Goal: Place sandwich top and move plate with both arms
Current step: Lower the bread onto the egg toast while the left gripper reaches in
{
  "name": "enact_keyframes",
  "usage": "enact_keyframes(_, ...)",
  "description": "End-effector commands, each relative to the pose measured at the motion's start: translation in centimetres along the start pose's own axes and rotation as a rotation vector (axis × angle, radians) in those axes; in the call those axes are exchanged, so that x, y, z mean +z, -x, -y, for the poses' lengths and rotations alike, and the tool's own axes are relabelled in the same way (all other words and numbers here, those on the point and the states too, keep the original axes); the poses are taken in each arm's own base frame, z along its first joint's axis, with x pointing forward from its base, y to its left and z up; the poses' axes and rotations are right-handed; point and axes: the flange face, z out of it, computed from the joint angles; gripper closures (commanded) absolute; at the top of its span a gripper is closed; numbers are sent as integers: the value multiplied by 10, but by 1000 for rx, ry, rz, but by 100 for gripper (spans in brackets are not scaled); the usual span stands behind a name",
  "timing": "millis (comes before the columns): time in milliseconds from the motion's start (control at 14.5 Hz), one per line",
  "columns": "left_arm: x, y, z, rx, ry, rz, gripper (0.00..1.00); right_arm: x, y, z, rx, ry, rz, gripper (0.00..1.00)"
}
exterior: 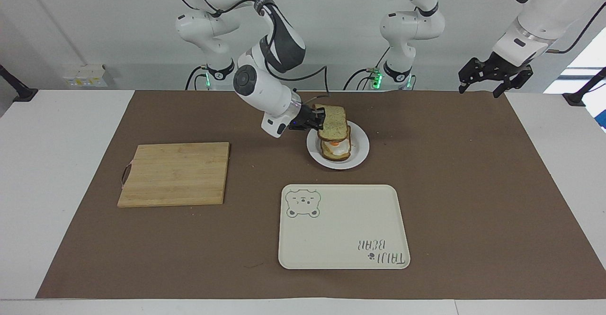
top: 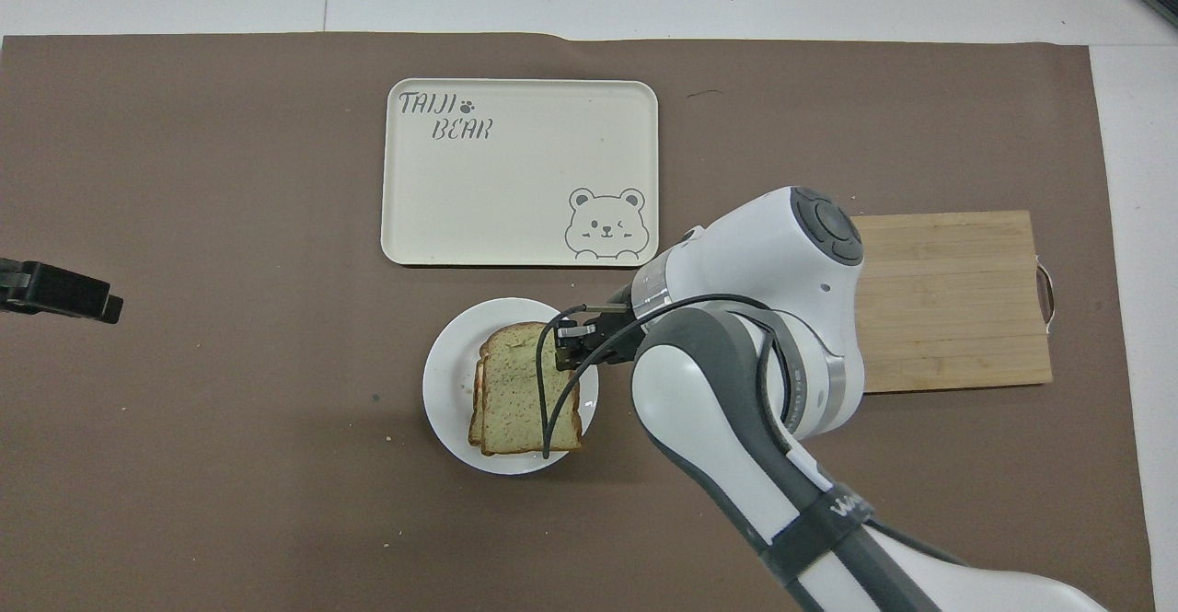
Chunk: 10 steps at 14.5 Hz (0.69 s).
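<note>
I should use my right gripper to set the top of the sandwich down flat and let go of it on the egg toast on the small white plate (top: 510, 396). The top is now just over the toast.
My right gripper (exterior: 322, 118) is shut on one edge of the sandwich top (exterior: 334, 121), a pale speckled bread slice with brown crust. It holds the slice flat just over the egg toast (exterior: 337, 151) on the small white plate (exterior: 362, 147); a strip of egg still shows between them. In the overhead view the slice (top: 517, 402) covers nearly all of the toast on the plate (top: 445, 382), with the right gripper (top: 563, 347) at its edge. My left gripper (exterior: 492, 74) waits raised and open over the table's edge at the left arm's end, and it also shows in the overhead view (top: 57, 288).
A cream rectangular tray with a bear drawing (exterior: 343, 227) lies farther from the robots than the plate, and it also shows in the overhead view (top: 520, 175). A wooden cutting board (exterior: 174, 174) lies toward the right arm's end (top: 952, 299).
</note>
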Motion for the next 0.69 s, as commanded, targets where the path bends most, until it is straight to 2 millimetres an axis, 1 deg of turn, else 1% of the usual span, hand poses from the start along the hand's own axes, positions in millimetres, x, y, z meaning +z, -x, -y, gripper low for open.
enact_keyframes(0, 2, 11, 4, 16, 32, -28, 0, 20, -1, -1, 29, -13, 9, 100)
enact_keyframes(138, 2, 11, 3, 16, 35, -27, 0, 29, -2, 2, 27, -9, -18, 100)
enact_keyframes(277, 4, 11, 4, 43, 53, -29, 0, 37, -4, 0, 28, -3, -14, 100)
enact_keyframes(346, 4, 13, 12, 40, 65, -33, 0, 42, -5, -1, 23, 0, -15, 100)
enact_keyframes(553, 18, 14, 28, 56, 133, -38, 0, 51, -9, -3, 11, 5, -35, 100)
enact_keyframes(622, 21, 14, 27, 66, 142, -39, 0, 57, -8, -2, 6, 9, -31, 100)
